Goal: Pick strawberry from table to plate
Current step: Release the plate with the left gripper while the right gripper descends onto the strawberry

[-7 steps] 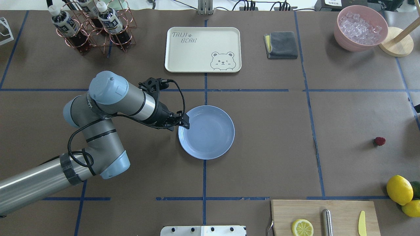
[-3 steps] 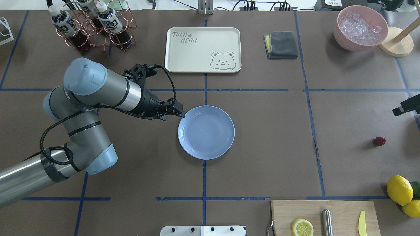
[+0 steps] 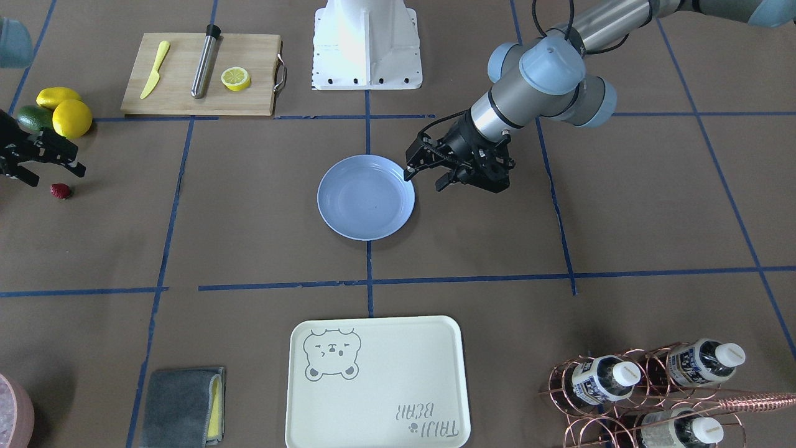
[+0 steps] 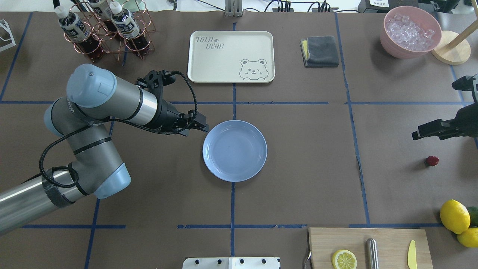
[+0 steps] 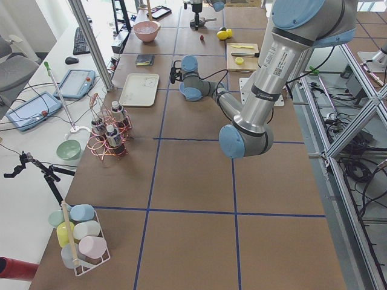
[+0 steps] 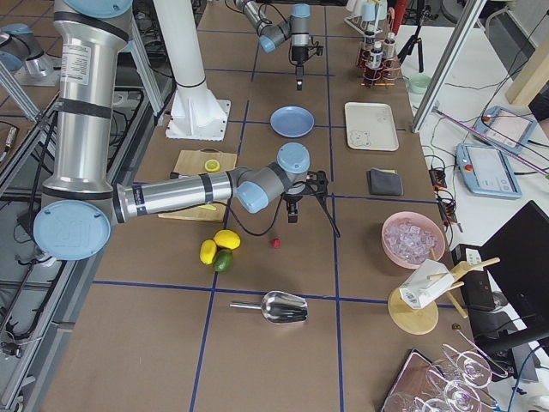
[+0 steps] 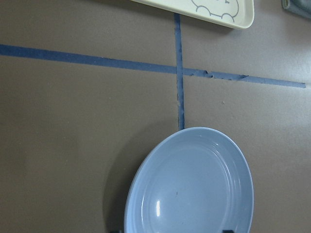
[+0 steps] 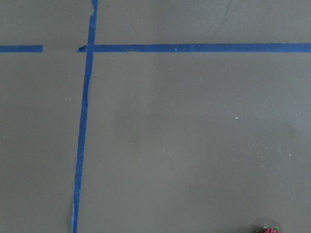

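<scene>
Next, my right gripper moves next to the strawberry near the lemons and closes on the sides of the strawberry's red body (image 3: 60, 191) (image 8: 268, 230).
The strawberry (image 4: 432, 161) is a tiny dark red berry lying on the brown table (image 4: 306, 157) at the right; it also shows at the bottom edge of the right wrist view (image 8: 268, 230). The empty blue-grey plate (image 4: 235, 150) sits at the table's middle. My right gripper (image 3: 53, 175) hovers open a short way beyond the strawberry (image 3: 61, 190), holding nothing. My left gripper (image 3: 425, 178) is open and empty just off the plate's (image 3: 365, 197) left rim.
Two lemons (image 4: 454, 216) and a green avocado lie near the right front corner. A cutting board (image 4: 369, 246) holds a lemon half, a rod and a yellow knife. At the back stand a cream tray (image 4: 231, 56), a grey cloth (image 4: 320, 51), a pink ice bowl (image 4: 410, 31) and a bottle rack (image 4: 104, 30).
My right gripper has come in from the right edge and moved left toward the strawberry. My left arm has risen, staying just beside the plate's left rim.
</scene>
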